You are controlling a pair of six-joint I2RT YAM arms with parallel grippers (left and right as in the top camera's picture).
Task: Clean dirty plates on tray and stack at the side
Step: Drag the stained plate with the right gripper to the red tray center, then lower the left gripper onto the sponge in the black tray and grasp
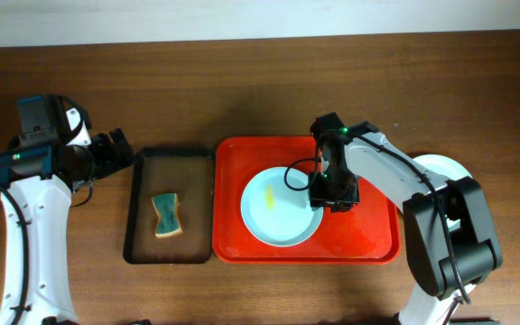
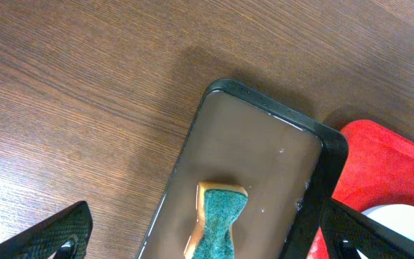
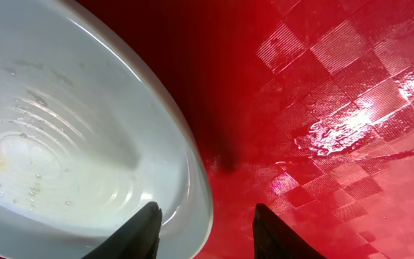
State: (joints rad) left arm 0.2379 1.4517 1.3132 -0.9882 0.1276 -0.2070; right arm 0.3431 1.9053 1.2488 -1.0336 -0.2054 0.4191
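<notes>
The plate needs cleaning. Next, my left gripper goes to the sponge's narrow middle (image 1: pixel 167 215) (image 2: pixel 217 228) in the black tray and closes there.
One pale plate (image 1: pixel 276 209) with a small yellow smear lies on the red tray (image 1: pixel 368 239). My right gripper (image 1: pixel 333 191) is at the plate's right rim. In the right wrist view its fingers (image 3: pixel 207 232) are open and straddle the rim of the plate (image 3: pixel 70 137), one finger over the plate and one over the wet tray (image 3: pixel 336 108). A second white plate (image 1: pixel 442 165) lies on the table right of the tray, partly hidden by the right arm. A third plate is not in view. My left gripper (image 1: pixel 120 153) is open and empty, left of the black tray.
A narrow black tray (image 1: pixel 144 248) left of the red tray holds a green and yellow sponge (image 1: pixel 166 215). The sponge (image 2: pixel 220 219) and the black tray (image 2: pixel 264 108) show below my left fingers (image 2: pixel 214 241). The table is brown wood.
</notes>
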